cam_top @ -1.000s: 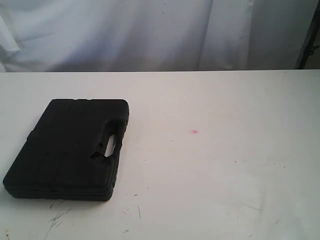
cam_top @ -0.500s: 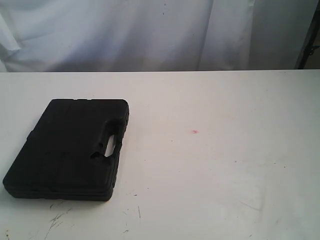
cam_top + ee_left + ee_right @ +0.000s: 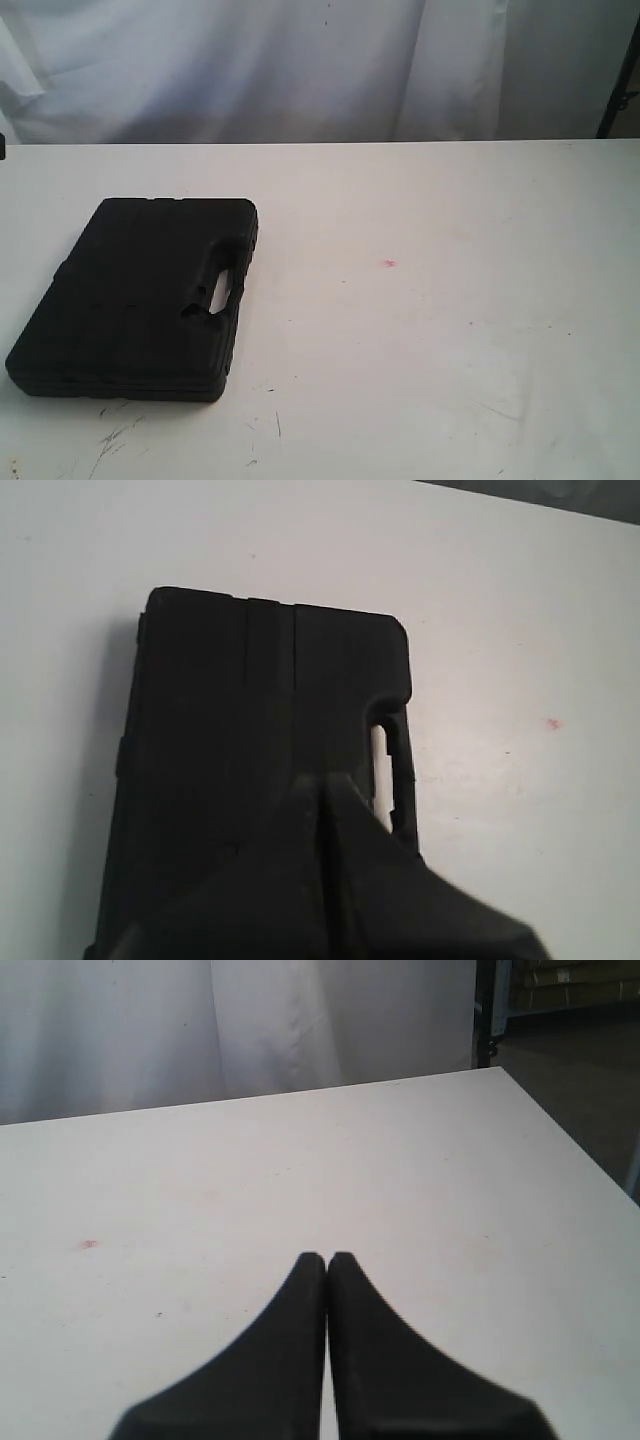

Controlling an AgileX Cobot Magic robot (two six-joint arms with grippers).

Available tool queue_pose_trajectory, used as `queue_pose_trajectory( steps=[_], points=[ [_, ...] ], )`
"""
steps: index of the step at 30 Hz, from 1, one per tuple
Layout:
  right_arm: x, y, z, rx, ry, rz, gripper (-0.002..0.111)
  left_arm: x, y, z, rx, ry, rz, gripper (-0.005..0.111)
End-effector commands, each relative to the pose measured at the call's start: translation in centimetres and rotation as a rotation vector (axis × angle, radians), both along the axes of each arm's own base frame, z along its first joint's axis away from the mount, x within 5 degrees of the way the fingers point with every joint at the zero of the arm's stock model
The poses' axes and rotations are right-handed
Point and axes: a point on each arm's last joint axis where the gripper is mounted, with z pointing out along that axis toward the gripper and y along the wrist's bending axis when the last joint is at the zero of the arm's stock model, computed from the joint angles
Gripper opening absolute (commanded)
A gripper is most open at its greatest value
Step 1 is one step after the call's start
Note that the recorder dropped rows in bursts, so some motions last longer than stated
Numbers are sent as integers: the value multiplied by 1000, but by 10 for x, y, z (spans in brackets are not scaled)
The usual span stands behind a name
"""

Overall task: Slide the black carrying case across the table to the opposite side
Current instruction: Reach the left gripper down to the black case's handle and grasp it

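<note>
Next, I close my left gripper on the middle of the handle [image 3: 237,283] [image 3: 402,775] of the black case, with one finger in the oval slot.
The flat matte black case [image 3: 135,300] lies on the left part of the white table [image 3: 430,330], its oval handle slot [image 3: 221,289] facing the middle. Only a small dark tip of my left arm shows in the exterior view, at the left edge. Seen from the left wrist, the case [image 3: 250,730] fills the middle, and my left gripper [image 3: 320,778] hangs above it with its fingers pressed together and nothing between them. My right gripper [image 3: 326,1258] is shut as well, above bare table [image 3: 420,1180], with no case in its view.
A small red speck [image 3: 389,264] marks the tabletop right of the case. Dark scuffs [image 3: 115,435] lie near the front edge. A white curtain [image 3: 300,60] hangs behind the table. A dark stand [image 3: 618,70] rises at the far right corner.
</note>
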Motion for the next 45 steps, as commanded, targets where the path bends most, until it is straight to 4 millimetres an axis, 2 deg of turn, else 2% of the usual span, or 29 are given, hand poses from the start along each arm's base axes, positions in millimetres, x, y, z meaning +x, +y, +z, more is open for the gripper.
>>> queue_pose_trajectory(
  steps=[1, 7, 15, 19, 22, 27, 30, 33, 38, 45],
  points=[
    [0, 0, 0, 2, -14, 0, 0, 9, -5, -4, -40, 11, -28, 0],
    [0, 0, 0, 2, -14, 0, 0, 22, -11, -29, -67, 150, -49, 0],
    [0, 0, 0, 2, -14, 0, 0, 38, -45, -63, 27, 304, -129, 0],
    [0, 0, 0, 2, -14, 0, 0, 54, -71, -76, 125, 383, -148, 0],
    [0, 0, 0, 2, -14, 0, 0, 70, -102, -84, 136, 397, -205, 0],
    [0, 0, 0, 2, -14, 0, 0, 91, -141, -104, 189, 441, -247, 0],
    [0, 0, 0, 2, -14, 0, 0, 101, -159, -117, 248, 475, -244, 0],
    [0, 0, 0, 2, -14, 0, 0, 108, -165, -135, 295, 502, -204, 1],
    [0, 0, 0, 2, -14, 0, 0, 112, -167, -153, 304, 535, -197, 14],
    [0, 0, 0, 2, -14, 0, 0, 116, -171, -157, 262, 509, -192, 53]
  ],
)
